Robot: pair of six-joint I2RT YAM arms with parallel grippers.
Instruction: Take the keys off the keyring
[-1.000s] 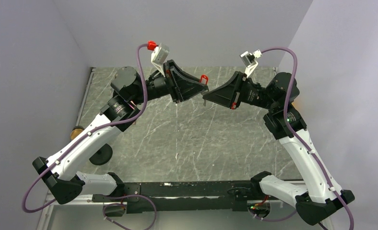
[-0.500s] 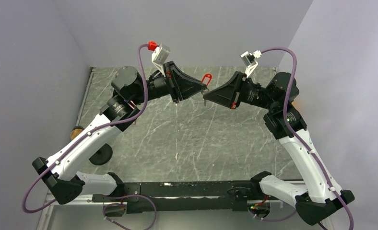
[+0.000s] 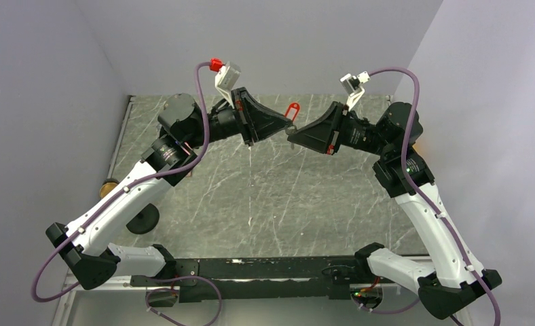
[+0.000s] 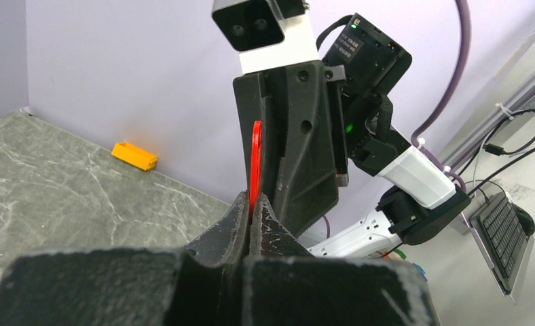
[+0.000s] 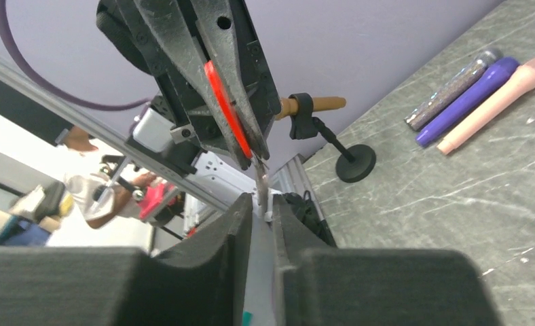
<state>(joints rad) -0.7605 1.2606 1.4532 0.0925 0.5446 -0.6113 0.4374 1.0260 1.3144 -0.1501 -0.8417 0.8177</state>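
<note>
My right gripper is opening around the key below the ring, so it should next move up and grip the ring itself (image 5: 255,160), just under the red tag, before my left gripper opens.
Both grippers meet tip to tip above the back of the table. My left gripper (image 3: 289,126) is shut on the keyring's red tag (image 3: 292,109), which sticks up from its tips. In the left wrist view the tag (image 4: 255,159) stands on edge, clamped between the fingers (image 4: 236,212). My right gripper (image 3: 292,136) faces it and is opening around a thin metal key (image 5: 260,180) that hangs below the red tag (image 5: 225,109). The key runs down between the right fingers (image 5: 241,210). The thin metal ring is too small to make out.
A yellow-orange box (image 4: 134,155) lies at the table's right wall. Three microphones (image 5: 478,92) lie on the marble top. A black round-based stand (image 5: 355,161) with a brown handle stands near the table's left edge (image 3: 142,219).
The left gripper has hardly moved. The red tag now leans more to the right and stands slightly further right. The right arm has hardly moved.
</note>
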